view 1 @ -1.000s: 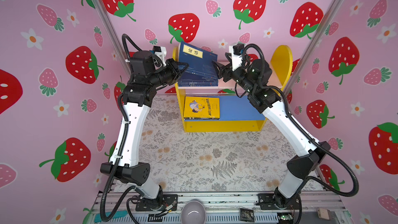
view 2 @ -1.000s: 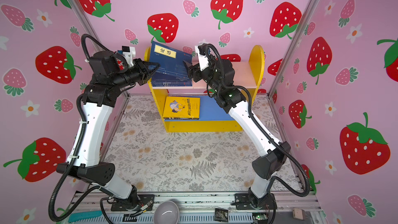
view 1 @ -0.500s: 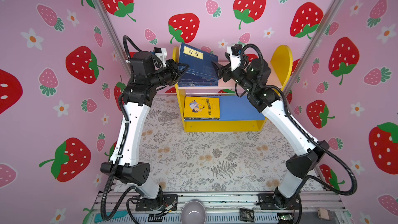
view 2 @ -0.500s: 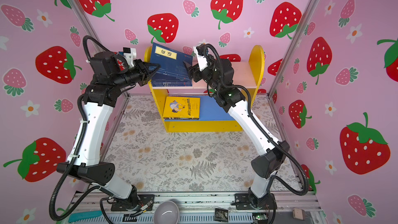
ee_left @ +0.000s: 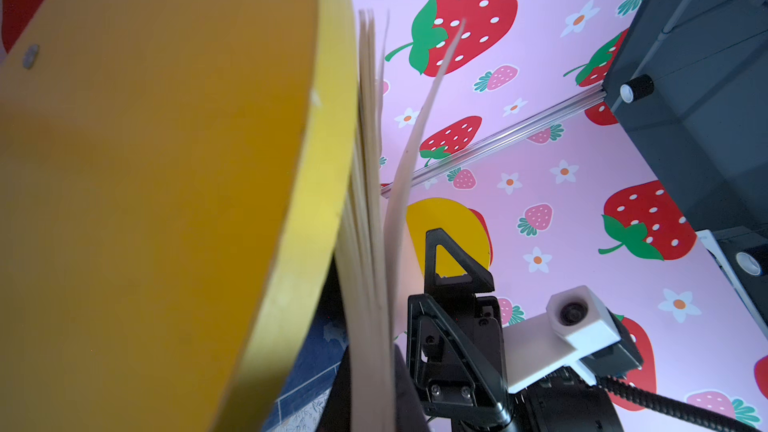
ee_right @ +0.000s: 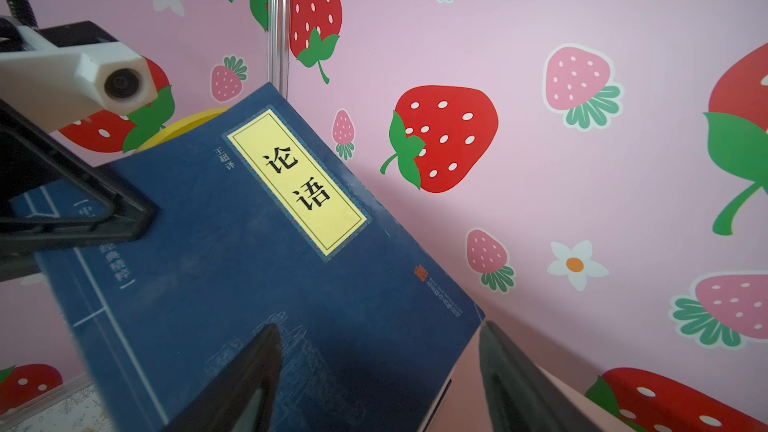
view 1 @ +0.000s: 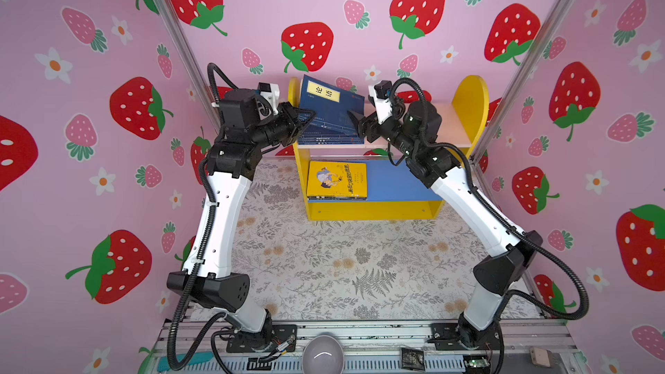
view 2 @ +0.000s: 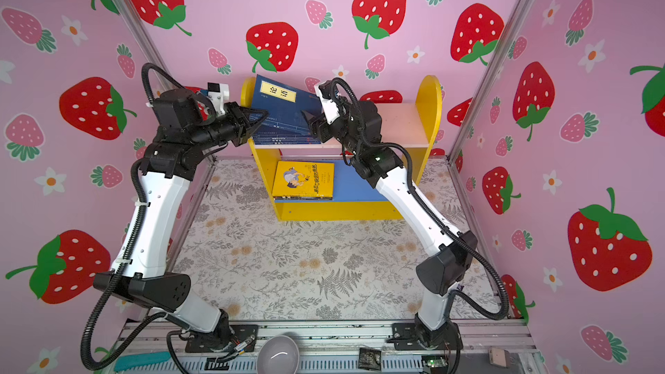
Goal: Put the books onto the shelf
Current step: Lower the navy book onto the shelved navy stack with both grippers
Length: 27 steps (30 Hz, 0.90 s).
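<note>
The robot's left gripper will lay the navy book with the cream label flat on the stacked navy books (view 1: pixel 329 112).
The shelf (view 1: pixel 469 102) stands at the back, with yellow sides, a pink upper board and a blue lower board. Several navy books (view 1: pixel 331 136) lie stacked at the left of the upper board. On top of them a navy book (view 1: pixel 331 102) with a cream label leans tilted against the left side panel. My left gripper (view 1: pixel 306 118) is shut on its left edge; the page edges (ee_left: pixel 370 160) run between its fingers. My right gripper (ee_right: pixel 382 384) is open, one finger over the cover (ee_right: pixel 249 284), the other over the pink board (ee_right: pixel 469 388). A yellow book (view 1: pixel 336 179) tops a small stack on the lower board.
The right half of both shelf boards (view 2: pixel 399 120) is bare. A floral mat (view 1: pixel 342 264) covers the table in front of the shelf. A grey bowl (view 1: pixel 323 356) and a small black packet (view 1: pixel 413 357) sit on the front rail. Pink strawberry walls close in on three sides.
My right gripper has edged left, closer over the tilted navy book. The left gripper and the book have hardly moved.
</note>
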Available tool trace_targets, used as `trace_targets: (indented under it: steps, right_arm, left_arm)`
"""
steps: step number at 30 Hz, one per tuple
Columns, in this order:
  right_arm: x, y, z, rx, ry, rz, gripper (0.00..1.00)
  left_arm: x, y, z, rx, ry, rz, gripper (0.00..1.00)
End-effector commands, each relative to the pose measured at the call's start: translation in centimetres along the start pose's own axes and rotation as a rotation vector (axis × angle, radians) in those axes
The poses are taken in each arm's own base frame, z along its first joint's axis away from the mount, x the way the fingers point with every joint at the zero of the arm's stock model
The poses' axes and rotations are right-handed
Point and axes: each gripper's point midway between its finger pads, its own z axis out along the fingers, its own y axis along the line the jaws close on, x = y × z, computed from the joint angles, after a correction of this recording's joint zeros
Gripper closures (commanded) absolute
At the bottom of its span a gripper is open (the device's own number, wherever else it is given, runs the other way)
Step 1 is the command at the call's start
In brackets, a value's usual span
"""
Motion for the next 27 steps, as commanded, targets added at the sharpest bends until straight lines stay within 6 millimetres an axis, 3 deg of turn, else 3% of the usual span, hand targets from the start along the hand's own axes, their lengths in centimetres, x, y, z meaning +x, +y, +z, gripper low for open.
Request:
trace_targets:
  steps: [1, 10, 17, 27]
  right_arm:
    - [-1.0, 0.4, 0.1, -0.013, -0.025, -0.031, 0.23]
    - [0.4, 0.2, 0.7, 0.015, 0.003, -0.041, 0.23]
    - [-0.3, -0.1, 0.5, 0.030, -0.014, -0.049, 0.23]
    - [0.8, 0.4, 1.0, 0.010, 0.019, -0.067, 0.23]
  left_arm:
    - [-0.7, -2.4, -1.5, 0.063, -0.034, 0.048, 1.00]
    - [-0.3, -2.2, -1.4, 0.067, -0.027, 0.051, 1.00]
    - [-0.1, -2.1, -1.2, 0.070, -0.020, 0.045, 1.00]
    - [0.1, -1.6, -1.2, 0.052, -0.016, 0.045, 1.00]
